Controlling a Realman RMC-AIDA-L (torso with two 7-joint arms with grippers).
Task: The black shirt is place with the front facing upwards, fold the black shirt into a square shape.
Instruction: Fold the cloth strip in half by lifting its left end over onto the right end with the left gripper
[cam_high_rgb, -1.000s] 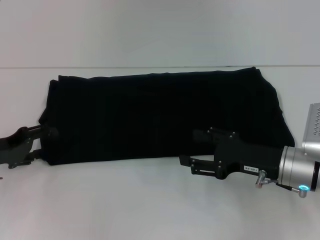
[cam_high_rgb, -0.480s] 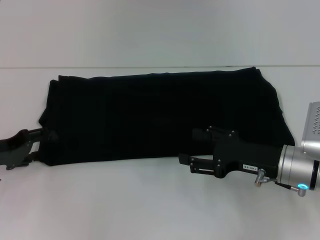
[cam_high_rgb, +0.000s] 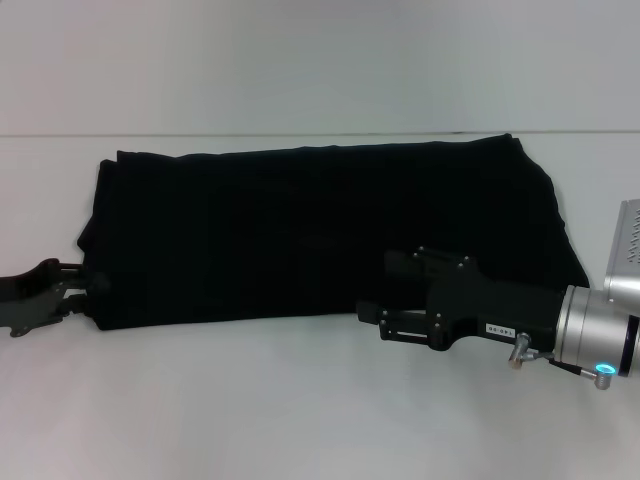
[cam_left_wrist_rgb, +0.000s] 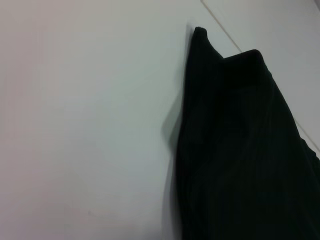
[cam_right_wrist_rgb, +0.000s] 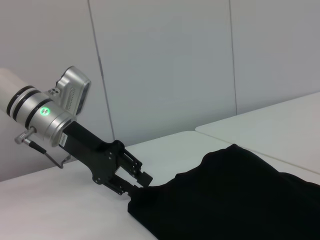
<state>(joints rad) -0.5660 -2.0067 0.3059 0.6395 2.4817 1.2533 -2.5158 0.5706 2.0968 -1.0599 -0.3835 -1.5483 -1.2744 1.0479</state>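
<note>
The black shirt's short end curls inward toward the shirt's near corner, so next my left gripper pinches that corner (cam_high_rgb: 102, 321) and pulls it away from the shirt's middle before folding.
The black shirt (cam_high_rgb: 320, 230) lies on the white table as a long band folded lengthwise; no print or label shows. My left gripper (cam_high_rgb: 88, 288) is at the band's near left corner, closing, its fingers reaching the cloth edge. From the right wrist view the left gripper (cam_right_wrist_rgb: 140, 186) touches the corner of the shirt (cam_right_wrist_rgb: 240, 195). My right gripper (cam_high_rgb: 372, 290) is open at the near edge, right of the middle, with one finger over the cloth and one at the hem. The left wrist view shows only the shirt's end (cam_left_wrist_rgb: 240, 150) on the table.
The white table (cam_high_rgb: 300, 410) runs on in front of the shirt and behind it up to a seam (cam_high_rgb: 300, 134). The right arm's silver wrist (cam_high_rgb: 600, 340) and its grey housing (cam_high_rgb: 628, 245) stand at the right edge.
My left gripper has slid a little left and down along the shirt's corner, and its fingers have drawn closer together. The right gripper has barely shifted. The shirt lies as before.
</note>
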